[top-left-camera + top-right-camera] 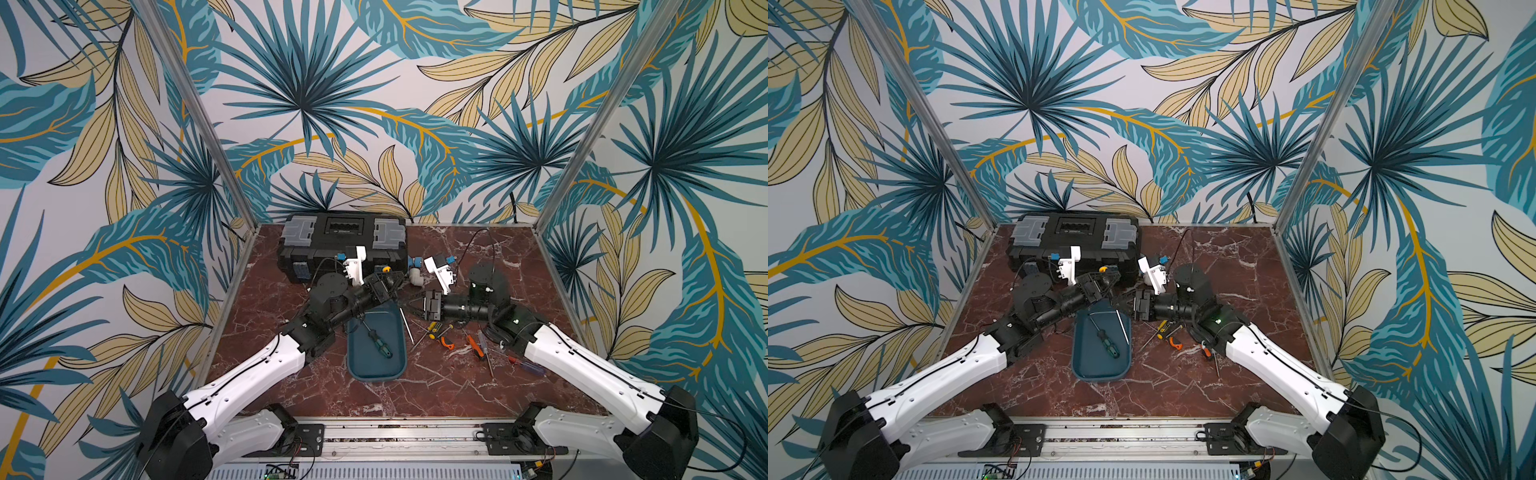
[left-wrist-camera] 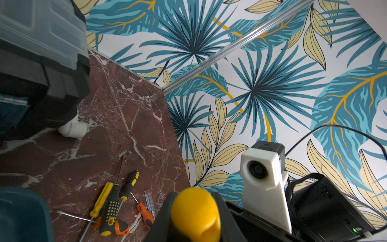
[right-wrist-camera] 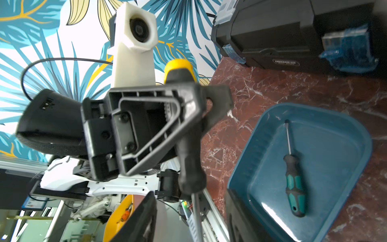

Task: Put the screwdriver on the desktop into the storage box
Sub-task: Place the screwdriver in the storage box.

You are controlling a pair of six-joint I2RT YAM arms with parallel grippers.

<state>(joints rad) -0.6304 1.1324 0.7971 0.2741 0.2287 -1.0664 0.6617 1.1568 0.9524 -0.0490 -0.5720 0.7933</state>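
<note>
I need to hold the screwdriver's stem with my right gripper while my left gripper takes the handle's stem end (image 3: 191,179), because my left gripper holds the screwdriver's handle close to the yellow cap.
A screwdriver (image 3: 189,150) with a black handle, yellow cap (image 2: 195,211) and silver shaft (image 1: 406,326) hangs over the far end of the teal storage box (image 1: 357,361). My left gripper (image 1: 386,282) is shut on its handle, and the cap shows between the jaws in the left wrist view. My right gripper (image 3: 189,209) stands open around the shaft (image 3: 196,215), with a gap on both sides. A green-handled screwdriver (image 1: 380,345) lies inside the storage box (image 3: 335,146). Both top views show my grippers meeting above the box's far end (image 1: 1100,311).
Several more screwdrivers (image 1: 440,332), yellow, black and orange, lie on the desktop (image 1: 436,382) right of the box, under my right arm. A black toolbox (image 1: 343,245) stands at the back left. A white pipe fitting (image 2: 72,128) sits at its corner.
</note>
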